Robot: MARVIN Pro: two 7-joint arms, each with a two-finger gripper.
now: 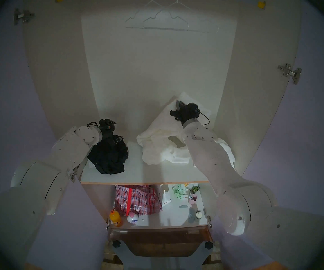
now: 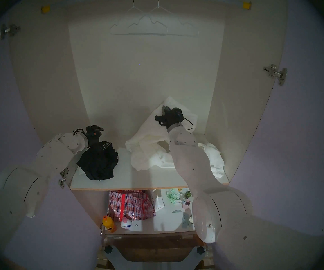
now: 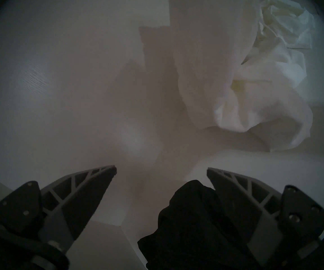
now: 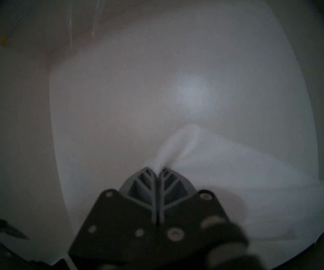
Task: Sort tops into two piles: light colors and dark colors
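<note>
My right gripper is going to release the white top, now held up near the back wall, on the shelf [image 1: 171,153] between the black top and the other white top.
The black top [image 1: 108,156] lies bunched on the left of the white shelf [image 1: 137,176]. My left gripper [image 1: 115,131] is open right above its far edge, and the black cloth [image 3: 186,215] shows low between the spread fingers, against the right one. The white tops [image 1: 163,146] form a larger heap on the right. My right gripper [image 1: 177,104] is shut on a fold of white cloth [image 4: 169,146] and holds it up near the back wall, so the cloth drapes down to the heap. The heap also shows in the left wrist view [image 3: 254,88].
Wardrobe side walls stand close on both sides. White hangers [image 1: 157,18] hang high at the back. On the lower shelf are a red-checked bag [image 1: 137,199], an orange bottle [image 1: 115,218], a white carton [image 1: 166,199] and small items.
</note>
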